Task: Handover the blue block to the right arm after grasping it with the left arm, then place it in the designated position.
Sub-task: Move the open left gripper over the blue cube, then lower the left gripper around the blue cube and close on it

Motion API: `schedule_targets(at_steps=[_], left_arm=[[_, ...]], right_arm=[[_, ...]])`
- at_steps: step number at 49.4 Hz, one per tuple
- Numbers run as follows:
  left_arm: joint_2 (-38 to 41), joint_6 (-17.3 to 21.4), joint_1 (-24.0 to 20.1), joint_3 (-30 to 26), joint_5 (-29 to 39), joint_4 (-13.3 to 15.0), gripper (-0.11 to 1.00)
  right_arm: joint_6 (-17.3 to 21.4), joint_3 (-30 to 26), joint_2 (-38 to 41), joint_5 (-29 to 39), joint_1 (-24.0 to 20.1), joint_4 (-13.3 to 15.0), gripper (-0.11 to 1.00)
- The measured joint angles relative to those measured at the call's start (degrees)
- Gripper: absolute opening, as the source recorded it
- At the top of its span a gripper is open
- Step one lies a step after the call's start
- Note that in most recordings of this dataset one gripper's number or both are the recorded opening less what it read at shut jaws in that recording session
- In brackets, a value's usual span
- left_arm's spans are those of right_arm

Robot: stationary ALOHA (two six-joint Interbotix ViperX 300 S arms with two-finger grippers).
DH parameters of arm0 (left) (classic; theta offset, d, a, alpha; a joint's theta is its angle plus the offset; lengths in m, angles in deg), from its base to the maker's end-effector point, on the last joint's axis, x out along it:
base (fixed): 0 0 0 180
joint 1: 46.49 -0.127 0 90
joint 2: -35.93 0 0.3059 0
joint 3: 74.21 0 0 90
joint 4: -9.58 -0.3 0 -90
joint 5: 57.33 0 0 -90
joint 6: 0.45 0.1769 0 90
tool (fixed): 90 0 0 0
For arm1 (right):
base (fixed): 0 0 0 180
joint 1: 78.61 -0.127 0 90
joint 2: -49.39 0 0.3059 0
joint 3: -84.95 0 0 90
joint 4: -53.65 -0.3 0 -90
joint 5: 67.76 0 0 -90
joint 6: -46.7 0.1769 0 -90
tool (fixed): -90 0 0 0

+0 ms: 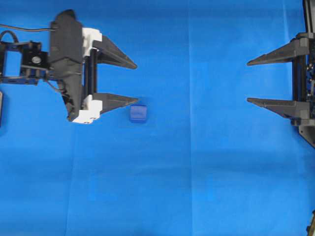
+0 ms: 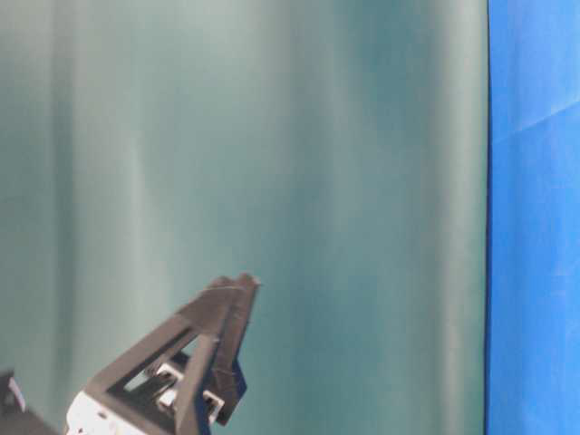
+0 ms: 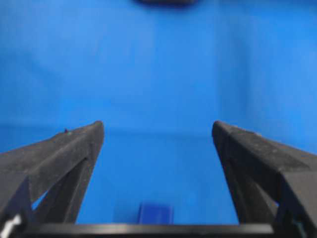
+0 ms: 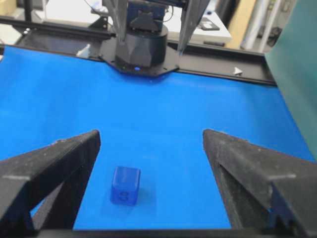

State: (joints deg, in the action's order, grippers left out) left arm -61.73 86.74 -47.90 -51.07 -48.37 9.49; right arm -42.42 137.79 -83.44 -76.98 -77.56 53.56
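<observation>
The blue block's middle (image 1: 138, 113) (image 3: 155, 213) is the spot my left gripper should go to next and close on, with its fingers on opposite sides of the block.
The blue block (image 1: 138, 113) is a small dark cube lying on the bright blue cloth (image 1: 197, 172). My left gripper (image 1: 136, 82), black with white pieces, is open and holds nothing; its lower fingertip ends just above and left of the block. In the left wrist view the block (image 3: 155, 214) shows at the bottom edge, below the wide-apart fingers of the left gripper (image 3: 157, 126). At the far right the right arm's gripper (image 1: 248, 81) also stands open and empty. The right wrist view has the block (image 4: 125, 185) lying on the cloth ahead of the right gripper (image 4: 151, 134), toward its left finger.
The cloth covers the whole table. The left arm's round black base (image 4: 141, 47) and a black frame rail (image 4: 223, 74) stand at the far end in the right wrist view. A teal backdrop (image 2: 272, 136) fills the table-level view, with the left gripper's fingers (image 2: 227, 317) low in it.
</observation>
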Motion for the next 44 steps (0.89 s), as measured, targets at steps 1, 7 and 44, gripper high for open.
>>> schedule_targets(at_steps=[1, 7, 44], left_arm=[[0.44, 0.00, 0.00, -0.79, 1.85, -0.09, 0.93], [3.52, -0.18, 0.09, -5.71, 11.78, -0.09, 0.93], [14.59, 0.18, 0.35, -24.35, 39.90, -0.09, 0.93]], right_arm=[[0.00, 0.00, 0.00, 0.00, 0.00, 0.00, 0.98], [0.00, 0.00, 0.00, -0.09, -0.09, 0.09, 0.98], [0.09, 0.00, 0.88, 0.00, 0.09, 0.00, 0.98]])
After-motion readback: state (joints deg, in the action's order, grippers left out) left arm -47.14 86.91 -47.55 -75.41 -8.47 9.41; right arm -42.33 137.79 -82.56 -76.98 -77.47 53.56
